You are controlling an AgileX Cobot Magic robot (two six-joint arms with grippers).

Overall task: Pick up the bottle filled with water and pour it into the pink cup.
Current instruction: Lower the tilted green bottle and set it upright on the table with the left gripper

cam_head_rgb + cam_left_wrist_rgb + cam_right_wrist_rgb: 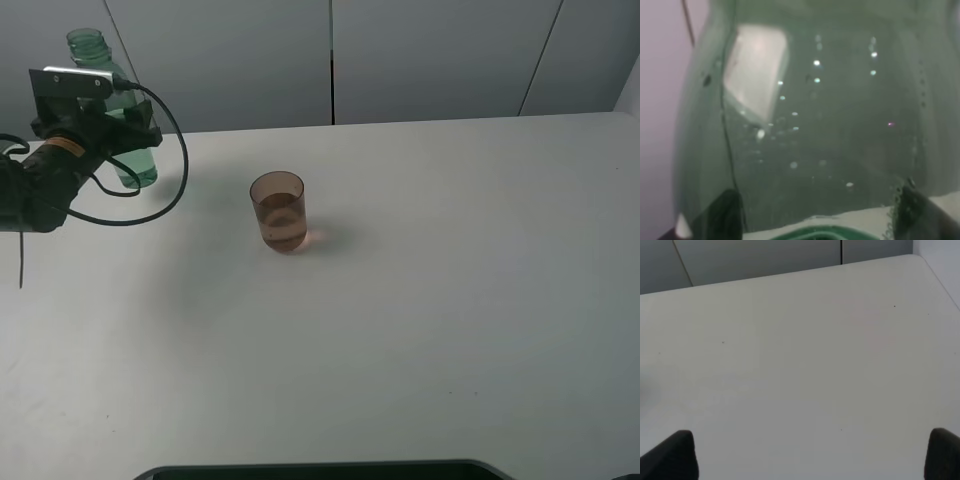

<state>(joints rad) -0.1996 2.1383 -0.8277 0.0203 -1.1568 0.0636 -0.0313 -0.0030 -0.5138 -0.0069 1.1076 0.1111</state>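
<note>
Next, my left gripper puts the green-tinted bottle down near the back edge of the table, a little closer to the pink cup [170,190].
The green-tinted bottle [128,150] is held slightly tilted, uncapped, at the far left back of the white table [450,300]. My left gripper [118,128] is closed around its body from the left. In the left wrist view the bottle [830,125] fills the picture, with droplets on its wall, and my left gripper [820,212] has a dark fingertip [722,215] on each side of it. The pink cup [279,211] stands upright near the table's middle, to the right of the bottle, with liquid in it. My right gripper [810,455] is open and empty over bare table.
A grey panelled wall [400,60] runs behind the table's back edge. A dark curved object [320,470] lies along the front edge. The left arm's black cable [170,190] loops over the table between the bottle and the cup.
</note>
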